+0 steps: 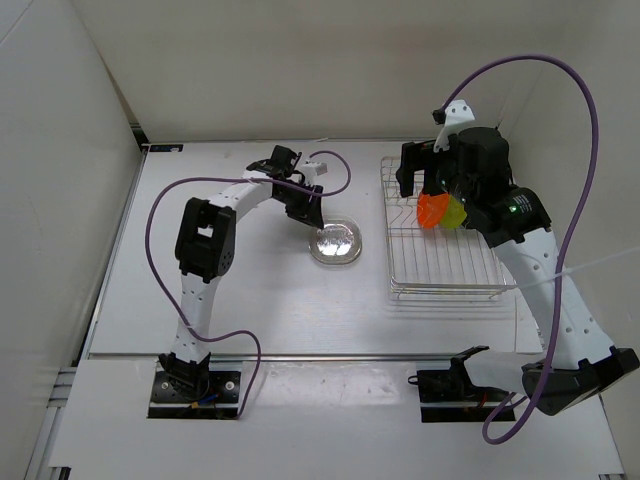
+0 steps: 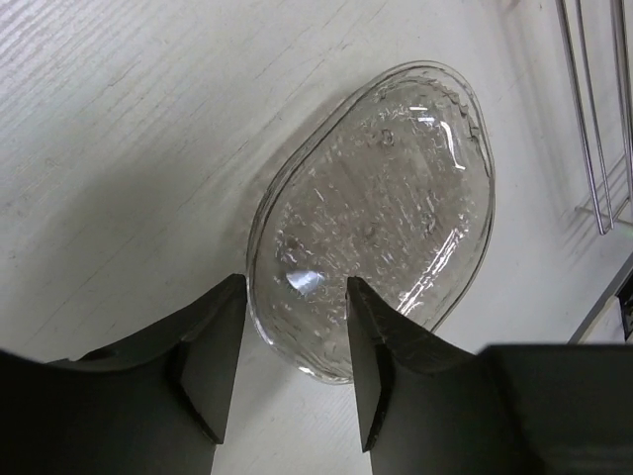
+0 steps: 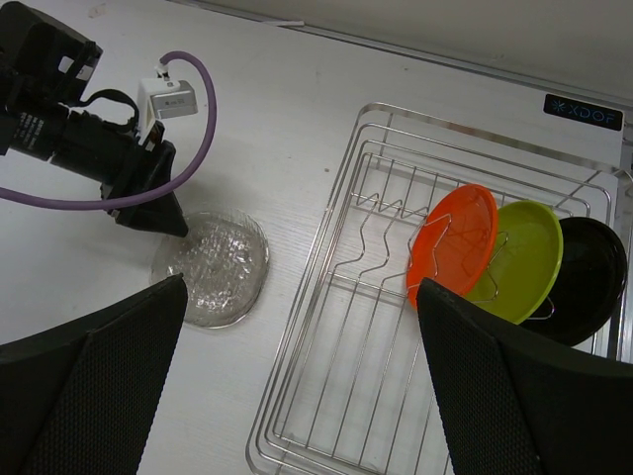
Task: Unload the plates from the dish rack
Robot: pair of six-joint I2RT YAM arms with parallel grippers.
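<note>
Next, my right gripper moves to the orange plate's top rim (image 1: 446, 201) (image 3: 493, 245), on the side beside the lime green plate, and closes there.
The clear plate (image 1: 335, 243) lies flat on the table left of the dish rack (image 1: 440, 270). My left gripper (image 1: 313, 222) is open just over the plate's far-left rim. In the left wrist view the gripper (image 2: 295, 287) has its fingers either side of the near edge of the clear plate (image 2: 381, 198). The orange plate (image 3: 455, 242), the lime green plate (image 3: 519, 262) and the black plate (image 3: 588, 282) stand on edge side by side in the rack (image 3: 366, 327). My right gripper (image 3: 300, 287) is wide open and empty, high above the rack (image 1: 425, 185).
White walls close the table in on the left, back and right. The purple cable of the left arm (image 1: 335, 165) loops behind the clear plate. A raised lip runs along the table's front (image 1: 300, 355).
</note>
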